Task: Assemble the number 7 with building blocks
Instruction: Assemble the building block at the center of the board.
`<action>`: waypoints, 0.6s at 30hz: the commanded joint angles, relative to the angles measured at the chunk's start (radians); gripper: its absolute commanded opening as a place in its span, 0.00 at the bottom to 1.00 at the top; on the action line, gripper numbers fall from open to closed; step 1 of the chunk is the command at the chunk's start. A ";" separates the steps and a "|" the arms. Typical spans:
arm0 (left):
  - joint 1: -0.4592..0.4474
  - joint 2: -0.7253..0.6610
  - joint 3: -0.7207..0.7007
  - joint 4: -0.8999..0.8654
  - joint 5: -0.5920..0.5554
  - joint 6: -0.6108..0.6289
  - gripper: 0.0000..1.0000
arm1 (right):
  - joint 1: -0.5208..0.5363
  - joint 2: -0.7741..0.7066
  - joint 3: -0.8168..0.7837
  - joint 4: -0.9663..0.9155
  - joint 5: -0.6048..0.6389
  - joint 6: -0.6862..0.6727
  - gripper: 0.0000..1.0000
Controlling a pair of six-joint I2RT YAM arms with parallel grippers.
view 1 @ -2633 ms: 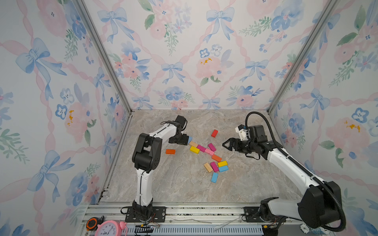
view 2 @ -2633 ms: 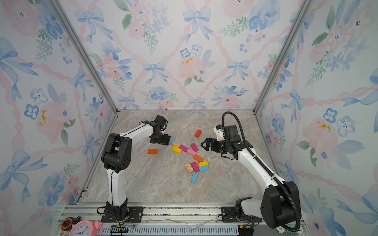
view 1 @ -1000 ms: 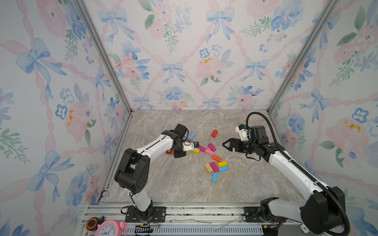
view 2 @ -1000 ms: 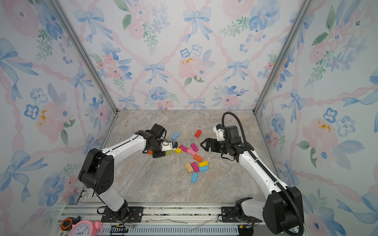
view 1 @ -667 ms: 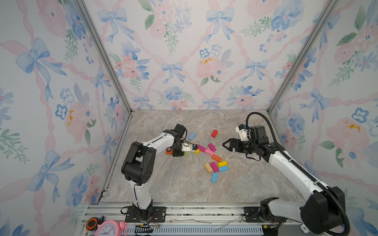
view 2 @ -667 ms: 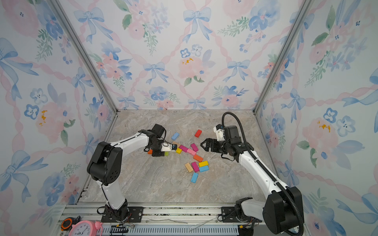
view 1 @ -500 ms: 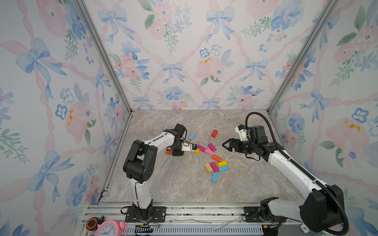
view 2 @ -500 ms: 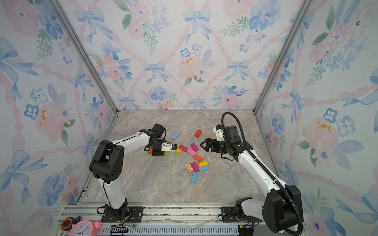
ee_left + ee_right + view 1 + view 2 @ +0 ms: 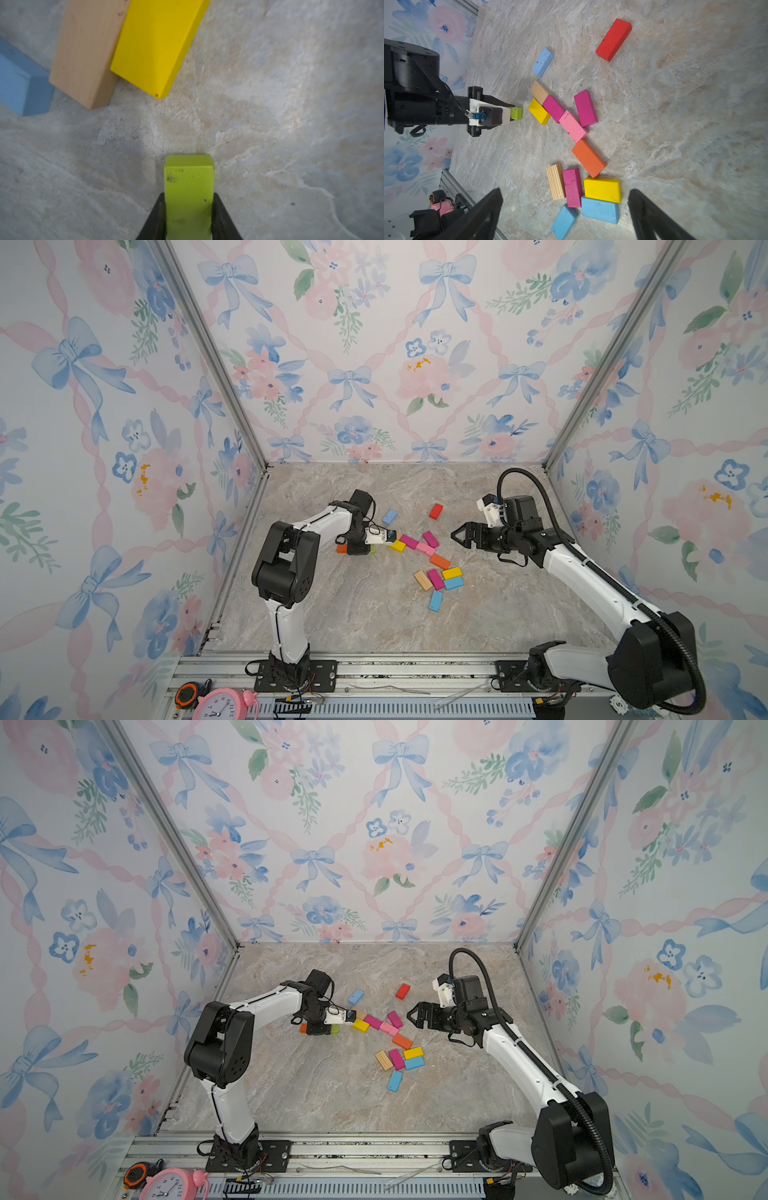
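My left gripper has the lime-green block. I need to put it down on the table [image 9: 365, 548] [image 9: 178, 214] against the half-hidden orange block.
My left gripper [image 9: 189, 200] is shut on a lime-green block [image 9: 189, 185], held low over the table a short gap from a yellow block [image 9: 155, 41] and a plain wood block [image 9: 87, 52]. In both top views this gripper [image 9: 368, 549] [image 9: 330, 1029] sits at the left end of a slanted row of building blocks: yellow [image 9: 397, 546], magenta [image 9: 409, 542], pink [image 9: 425, 549], orange [image 9: 439, 561]. A second cluster [image 9: 451, 573] lies nearer the front. My right gripper [image 9: 459, 536] [image 9: 565, 192] hovers open to the right of the row, holding nothing.
Loose blocks lie apart: blue [image 9: 390, 516], red [image 9: 436, 511], another orange [image 9: 341, 548] half hidden behind my left gripper, and a blue one [image 9: 436, 600] at the front. A pink clock [image 9: 216, 707] and a tape measure [image 9: 187, 693] sit on the front rail. Patterned walls enclose three sides.
My left gripper moved a little to the left, away from the row's left end, holding the green block. In the last second it shifted and its elbow swung. The right arm moved only slightly.
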 commanded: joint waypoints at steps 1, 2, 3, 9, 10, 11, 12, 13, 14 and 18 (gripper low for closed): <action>0.009 0.040 0.008 -0.017 -0.005 0.026 0.13 | 0.012 0.014 0.020 -0.012 0.011 -0.023 0.96; 0.010 0.042 0.008 -0.017 -0.004 0.025 0.13 | 0.012 0.014 0.020 -0.012 0.012 -0.023 0.97; 0.012 0.043 0.009 -0.017 -0.004 0.026 0.13 | 0.012 0.014 0.020 -0.012 0.012 -0.023 0.96; 0.017 0.054 0.002 -0.017 -0.014 0.029 0.13 | 0.012 0.020 0.021 -0.008 0.012 -0.022 0.96; 0.018 0.057 0.001 -0.016 -0.018 0.029 0.13 | 0.012 0.022 0.020 -0.006 0.011 -0.022 0.96; 0.018 0.059 0.000 -0.016 -0.021 0.029 0.13 | 0.012 0.023 0.021 -0.006 0.011 -0.022 0.96; 0.019 0.060 0.000 -0.016 -0.022 0.030 0.13 | 0.012 0.023 0.021 -0.006 0.010 -0.022 0.97; 0.020 0.061 0.001 -0.017 -0.022 0.030 0.13 | 0.012 0.024 0.021 -0.006 0.011 -0.022 0.97; 0.020 0.063 0.001 -0.016 -0.025 0.029 0.13 | 0.012 0.024 0.020 -0.007 0.011 -0.024 0.96; 0.026 0.060 -0.005 -0.017 -0.034 0.033 0.12 | 0.012 0.020 0.017 -0.003 0.011 -0.023 0.97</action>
